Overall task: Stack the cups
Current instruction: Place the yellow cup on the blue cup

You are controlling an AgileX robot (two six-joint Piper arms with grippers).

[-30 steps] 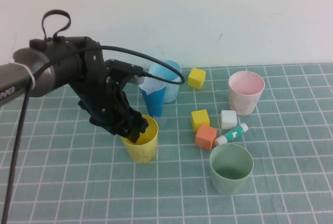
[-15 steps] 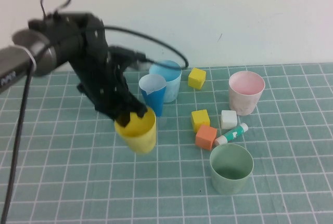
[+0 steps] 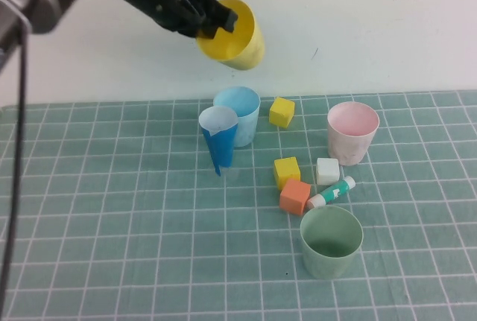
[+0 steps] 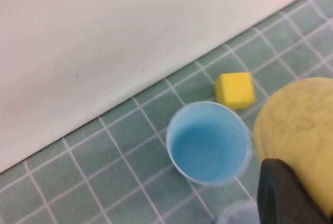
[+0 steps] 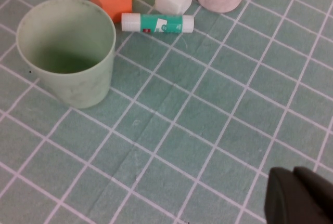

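I need to let go of the yellow cup with my left gripper inside the opening of the light blue cup [image 3: 236,100] [image 4: 209,142].
My left gripper [image 3: 215,17] is shut on the rim of the yellow cup [image 3: 235,36] and holds it tilted, high above the table, over the light blue cup [image 3: 240,112]. In the left wrist view the yellow cup [image 4: 299,130] hangs beside the blue cup's [image 4: 208,143] open mouth, with one dark finger [image 4: 283,195] against its outside. The pink cup [image 3: 352,132] stands at the back right and the sage green cup [image 3: 331,240] at the front right, both upright. My right gripper [image 5: 299,197] is shut with nothing in it, up above the mat, well to the right of the green cup [image 5: 67,52]; it does not show in the high view.
A narrow blue cone [image 3: 218,141] stands just in front of the blue cup. Two yellow cubes [image 3: 282,111] [image 3: 287,170], an orange cube [image 3: 295,196], a white cube [image 3: 327,170] and a glue stick [image 3: 332,192] lie between the cups. The white wall runs along the back.
The left gripper shut on the yellow cup's rim on the mat, then lifted it up and back. The cup now hangs tilted above the blue cup. The right arm has not moved.
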